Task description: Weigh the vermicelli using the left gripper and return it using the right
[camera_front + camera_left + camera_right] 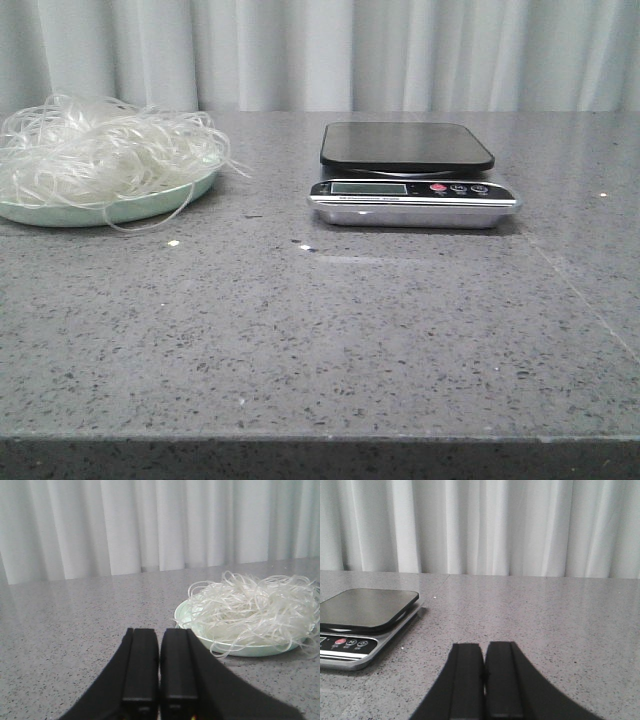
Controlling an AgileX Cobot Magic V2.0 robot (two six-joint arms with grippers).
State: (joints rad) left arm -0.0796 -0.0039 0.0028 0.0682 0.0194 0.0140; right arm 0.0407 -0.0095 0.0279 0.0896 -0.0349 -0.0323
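Next, my left gripper should go to the top middle of the vermicelli [86, 120] [254, 597] on the pale green plate and close there.
The vermicelli [100, 150] is a fluffy tangle of pale translucent strands heaped on a pale green plate [150, 205] at the table's back left; stray loops hang over the rim. A kitchen scale [410, 175] with a bare black platform stands at the back centre. Neither gripper shows in the front view. In the left wrist view my left gripper [160, 632] is shut and empty, short of the vermicelli [255, 610] on its plate [237, 647]. My right gripper [484, 646] is shut and empty, off to the side of the scale [365, 615].
A grey speckled stone tabletop [330, 340] runs to a front edge near me. White curtains [400, 50] hang behind the table. A few small crumbs [173, 243] lie in front of the plate.
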